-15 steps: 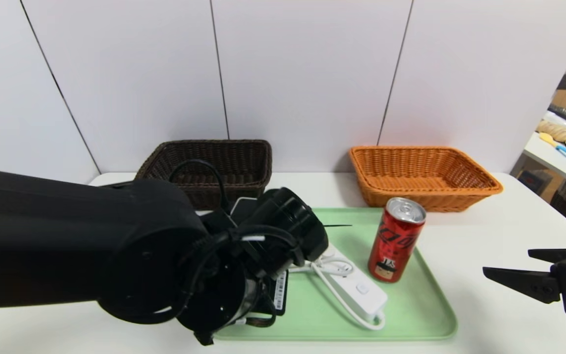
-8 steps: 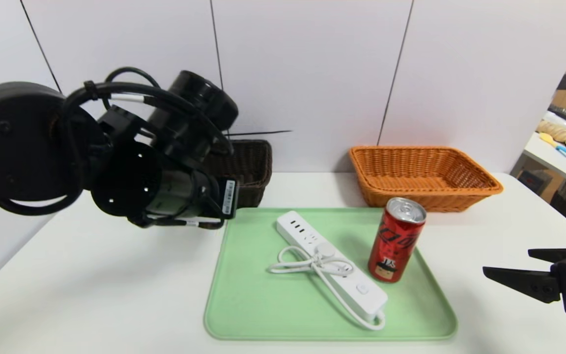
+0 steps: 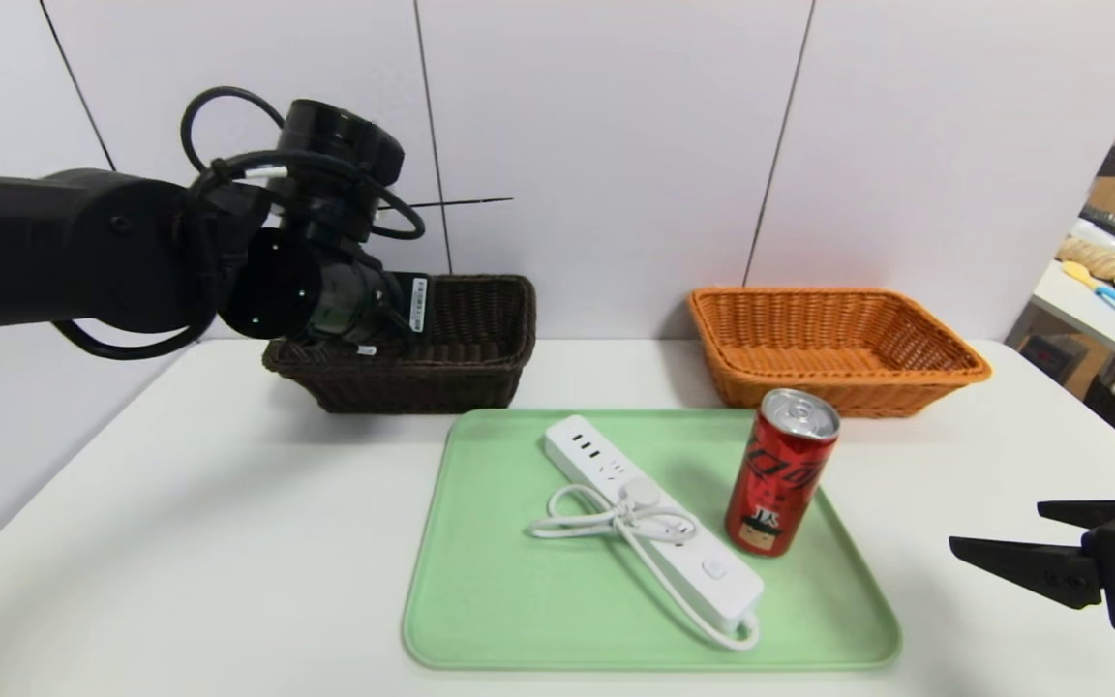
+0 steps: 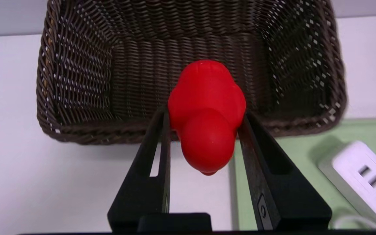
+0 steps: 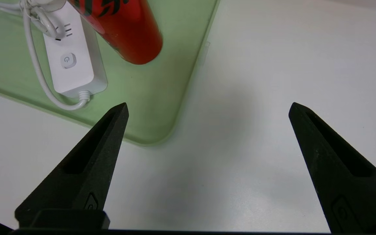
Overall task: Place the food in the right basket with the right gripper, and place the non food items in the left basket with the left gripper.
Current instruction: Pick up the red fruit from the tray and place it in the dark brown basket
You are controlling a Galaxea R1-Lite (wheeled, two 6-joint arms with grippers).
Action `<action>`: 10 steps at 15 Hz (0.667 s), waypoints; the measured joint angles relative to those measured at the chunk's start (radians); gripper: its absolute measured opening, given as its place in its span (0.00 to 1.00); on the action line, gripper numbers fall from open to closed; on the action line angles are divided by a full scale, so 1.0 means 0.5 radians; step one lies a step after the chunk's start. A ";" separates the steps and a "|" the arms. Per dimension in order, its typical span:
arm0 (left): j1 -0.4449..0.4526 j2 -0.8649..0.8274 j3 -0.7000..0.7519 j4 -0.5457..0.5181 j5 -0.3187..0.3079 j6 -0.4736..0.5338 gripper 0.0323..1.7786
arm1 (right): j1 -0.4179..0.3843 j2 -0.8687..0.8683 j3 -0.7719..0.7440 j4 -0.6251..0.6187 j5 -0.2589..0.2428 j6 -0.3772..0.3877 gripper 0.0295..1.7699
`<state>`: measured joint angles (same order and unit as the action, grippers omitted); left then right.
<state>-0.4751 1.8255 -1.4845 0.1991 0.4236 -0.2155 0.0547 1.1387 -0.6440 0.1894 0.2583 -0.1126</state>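
Note:
My left gripper should release the small red duck toy, still in the air over the near rim, on the dark brown basket's bottom (image 3: pixel 399 347) (image 4: pixel 162 64), near the back side of the basket.
My left gripper (image 4: pixel 204 112) is shut on the small red duck toy (image 4: pixel 207 98) and holds it in the air over the near rim of the dark brown left basket (image 4: pixel 77 81), whose inside holds nothing. In the head view the left wrist (image 3: pixel 325 290) hangs at that basket's (image 3: pixel 466 329) left end and hides the duck. The red can (image 3: pixel 782 471) stands upright on the green tray (image 3: pixel 499 600), beside the white power strip (image 3: pixel 654 528) with its bundled cord. Right of the tray, my right gripper (image 3: pixel 998 528) hovers open over bare table, holding nothing.
The orange right basket (image 3: pixel 838 339) stands at the back right, just behind the can, and nothing shows inside it. A white wall runs close behind both baskets. Another table with clutter (image 3: pixel 1114 261) is at the far right.
My left arm has risen off the tray and swung back and left to the dark basket. The power strip it covered now shows. My right gripper has sunk slightly.

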 joint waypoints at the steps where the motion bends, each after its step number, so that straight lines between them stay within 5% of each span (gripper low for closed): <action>1: 0.045 0.063 -0.013 -0.076 -0.001 0.020 0.36 | 0.000 0.001 0.014 0.000 0.001 0.000 0.96; 10: 0.294 0.631 -0.429 -0.149 -0.006 0.029 0.35 | -0.014 -0.004 0.048 0.000 -0.015 0.013 0.96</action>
<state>-0.3279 2.1413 -1.6991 0.1249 0.4204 -0.2011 0.0474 1.1366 -0.6200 0.1894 0.2506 -0.1062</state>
